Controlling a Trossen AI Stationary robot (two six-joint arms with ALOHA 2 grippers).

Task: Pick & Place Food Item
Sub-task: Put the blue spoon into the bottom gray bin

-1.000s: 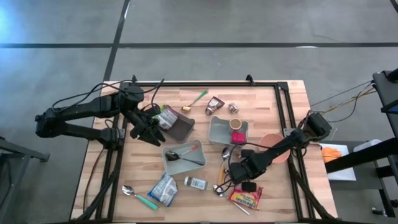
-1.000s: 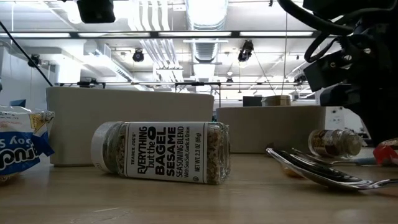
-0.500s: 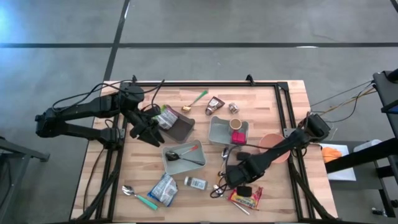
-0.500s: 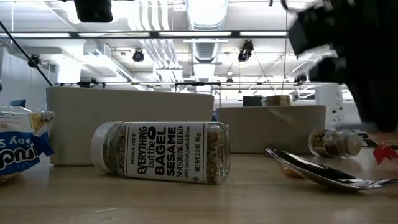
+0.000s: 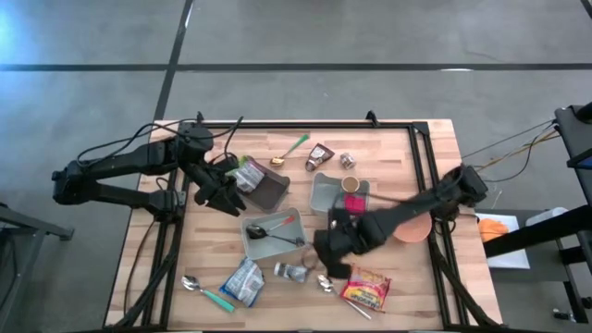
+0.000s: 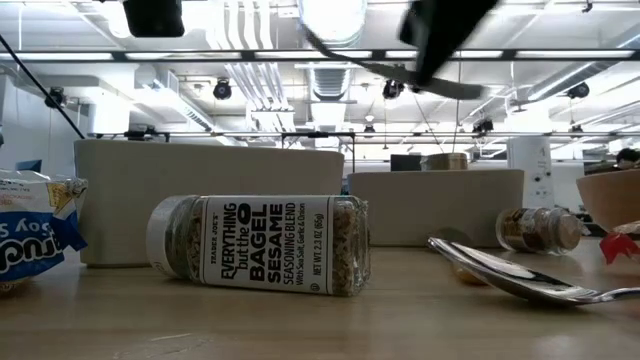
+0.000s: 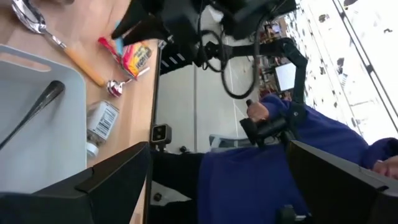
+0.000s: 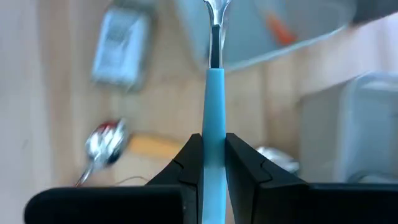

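Observation:
My right gripper will let go of the light blue handled utensil in the grey tray (image 5: 274, 245), so that it lies across the handle of the dark spoon. The utensil is now high above the table's near middle.
My right gripper (image 8: 213, 146) is shut on a metal utensil with a light blue handle (image 8: 214, 93), above the table's near middle (image 5: 328, 254). In the low view the utensil (image 6: 360, 65) shows as a dark bar high above the table. A red snack packet (image 5: 366, 289), a blue packet (image 5: 242, 280) and a seasoning jar (image 5: 292, 273) lie flat on the wood below. My left gripper (image 5: 222, 192) hangs open at the table's left, beside a dark tray (image 5: 271, 192). My right gripper pinches the utensil's blue handle (image 8: 214, 140) between its two fingers, which lie across it. The gripper comes from above, slanting down. The utensil is lifted clear of the table and reaches straight forward from the fingers, metal end (image 8: 216, 12) farthest out.
A grey tray (image 5: 254, 242) with a spoon sits in the middle, and another grey tray (image 5: 326, 196) holds a cup. An orange bowl (image 5: 413, 222) stands at the right. Loose spoons (image 5: 205, 292) (image 5: 324, 282) lie near the front edge. A person in blue (image 7: 280, 155) stands beyond the table.
My right gripper has risen from the table and swung toward the table's left, tipping away from straight down, with the blue-handled utensil lifted clear in its shut fingers. In the low view it has left the right side and moved to the top.

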